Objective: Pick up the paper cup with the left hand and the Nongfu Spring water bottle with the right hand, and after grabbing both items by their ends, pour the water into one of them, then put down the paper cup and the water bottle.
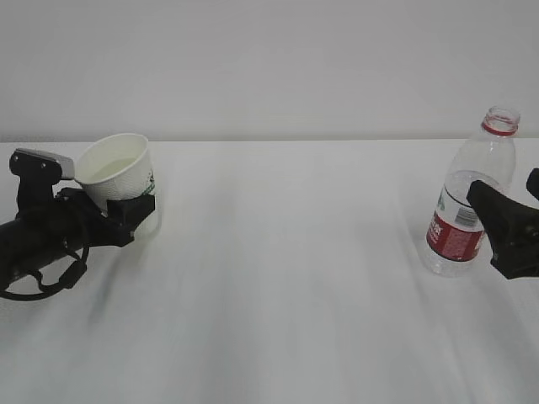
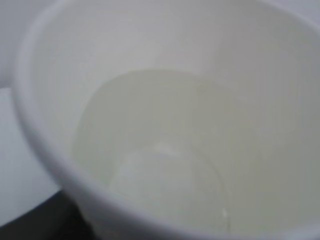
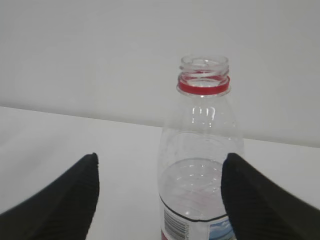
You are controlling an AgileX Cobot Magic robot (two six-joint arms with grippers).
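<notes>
The paper cup, still hanging tilted above the table, will go down on the white table (image 1: pixel 135 250) just below the fingers of my left gripper.
The white paper cup (image 1: pixel 116 171) hangs tilted above the table at the left, with my left gripper (image 1: pixel 135 204) shut on its lower part. The left wrist view looks straight into the paper cup (image 2: pixel 45 100), where the water (image 2: pixel 150 150) lies pale and pooled on the low side. The Nongfu Spring water bottle (image 1: pixel 467 202) stands upright and capless on the table at the right, partly filled. My right gripper (image 1: pixel 499 187) is open just short of it. In the right wrist view the bottle (image 3: pixel 202 130) stands beyond the spread fingers of the right gripper (image 3: pixel 161 157), partly behind the right finger (image 3: pixel 255 200), with a wide gap to the left one.
The white table (image 1: pixel 286 278) runs back to a plain white wall (image 1: pixel 269 67). The bottle stands near the right edge of the exterior view.
</notes>
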